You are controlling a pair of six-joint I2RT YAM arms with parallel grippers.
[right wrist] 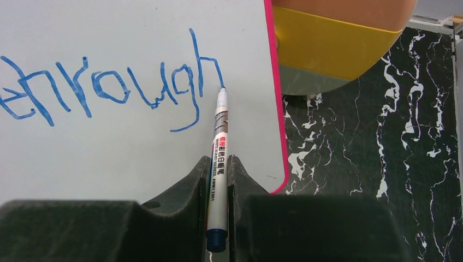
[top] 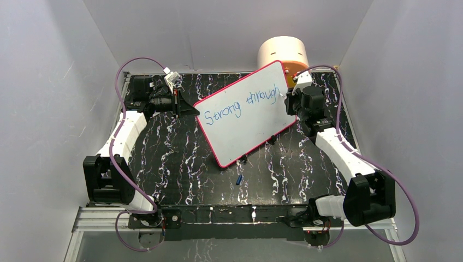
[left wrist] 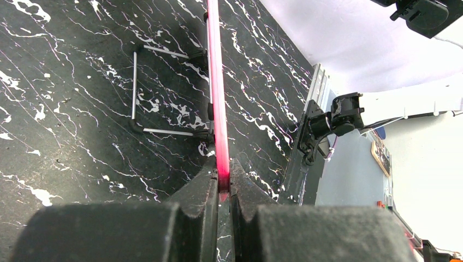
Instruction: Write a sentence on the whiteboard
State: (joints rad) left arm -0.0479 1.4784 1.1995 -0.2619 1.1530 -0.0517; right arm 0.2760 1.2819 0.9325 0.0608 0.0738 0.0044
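Observation:
Next, I open my left gripper, as it pinches just the end of the whiteboard's corner, and take the whiteboard's pink frame further in before I write more (left wrist: 220, 147).
The whiteboard (top: 248, 117), white with a pink-red frame, stands tilted on the dark marbled table. One line of the sentence (top: 240, 105) in blue reads "Strong through". My left gripper (top: 188, 109) is shut on the whiteboard's left edge; in the left wrist view the pink frame (left wrist: 218, 109) runs edge-on between the left gripper (left wrist: 223, 180). My right gripper (right wrist: 219, 166) is shut on a white marker (right wrist: 219, 158), whose blue tip touches the whiteboard (right wrist: 125, 147) at the foot of the final "h" of the sentence (right wrist: 114, 87). From above, the right gripper (top: 288, 98) sits at the whiteboard's right edge.
A peach cylinder with a yellow-orange base (top: 284, 54) stands behind the board's top right corner, close to the right gripper (right wrist: 338, 38). A small blue cap (top: 239, 179) lies on the table in front of the board. The board's wire stand (left wrist: 136, 93) rests on the table behind it.

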